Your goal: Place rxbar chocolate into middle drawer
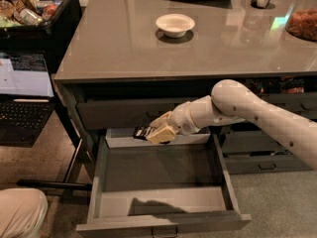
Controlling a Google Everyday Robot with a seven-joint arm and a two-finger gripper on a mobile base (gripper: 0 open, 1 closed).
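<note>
I will release the rxbar chocolate near the centre of the open middle drawer's bottom (pixel 149 175).
My gripper (pixel 154 131) hangs over the back of the open middle drawer (pixel 163 202), a wide grey box pulled out below the counter. The gripper is shut on the rxbar chocolate (pixel 142 131), a small black-wrapped bar whose end sticks out to the left of the fingers. The bar is held above the drawer floor, in front of a pale inner wall at the drawer's back. The drawer interior shows only the gripper's shadow near its front wall.
A white bowl (pixel 175 24) stands on the grey counter (pixel 124 48). A closed drawer front (pixel 114 114) is just above the gripper. More drawers are at right (pixel 267 157). A laptop (pixel 25 90) and a bin of snacks (pixel 29 9) stand at left.
</note>
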